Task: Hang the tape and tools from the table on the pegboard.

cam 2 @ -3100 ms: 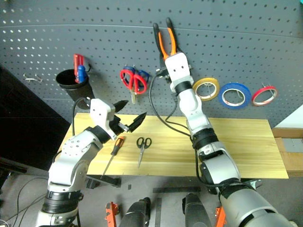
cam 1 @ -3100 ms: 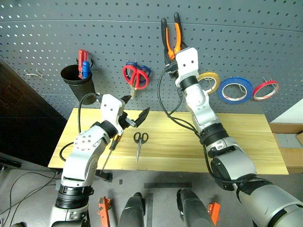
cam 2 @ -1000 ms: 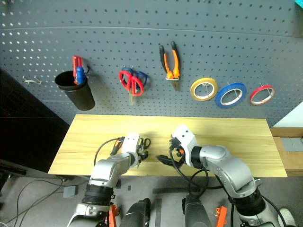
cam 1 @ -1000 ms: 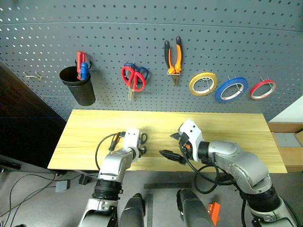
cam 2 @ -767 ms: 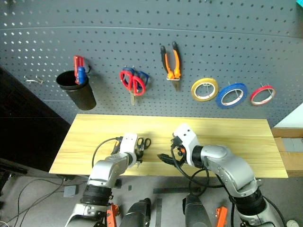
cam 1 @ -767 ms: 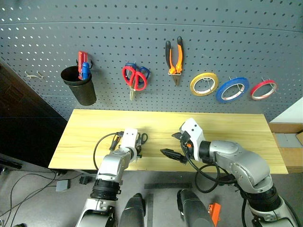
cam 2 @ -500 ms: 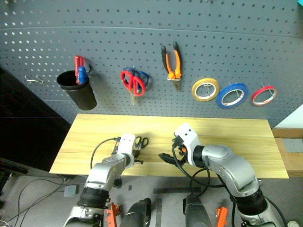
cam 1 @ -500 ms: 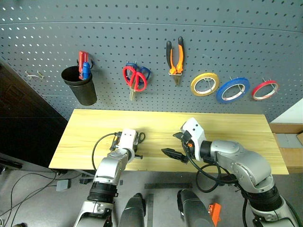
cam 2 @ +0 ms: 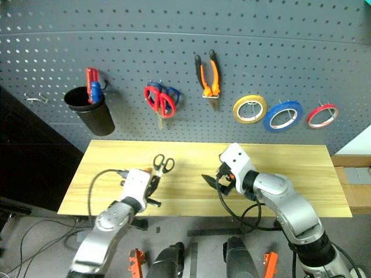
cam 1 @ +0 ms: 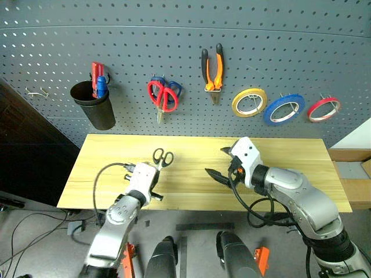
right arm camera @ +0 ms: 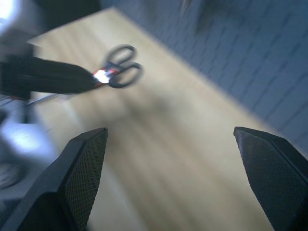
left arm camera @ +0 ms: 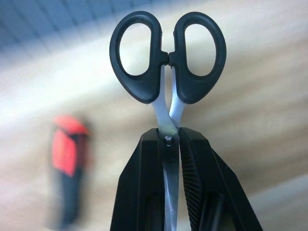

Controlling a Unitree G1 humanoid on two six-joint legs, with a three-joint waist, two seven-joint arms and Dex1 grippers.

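Next, my left gripper lets go of the small scissors on the pegboard, hanging over the red-handled scissors (cam 1: 159,101).
My left gripper (cam 1: 155,170) is shut on the silver blades of the small scissors (left arm camera: 144,89), held above the table (cam 1: 301,156) with the black finger loops (cam 1: 163,156) pointing toward the pegboard (cam 1: 290,46). Behind them on the wood lies the screwdriver (left arm camera: 67,154), a blurred orange-and-black shape. My right gripper (cam 1: 219,163) hovers open over the table's middle, nothing between its fingers (right arm camera: 82,168). On the pegboard hang the orange-and-black pliers (cam 1: 212,69) and the blue tape (cam 1: 284,109).
Also on the pegboard are a yellow tape roll (cam 1: 250,102), a thin red tape roll (cam 1: 323,108), red-handled scissors (cam 1: 164,95) and a black cup (cam 1: 93,105) holding red and blue handles. A bare hook (cam 1: 38,91) sits far left.
My left gripper has closed on the scissors and lifted them off the table, tipping the loops up toward the pegboard. My right gripper has moved toward the pegboard and a little to the right, and opened wider.
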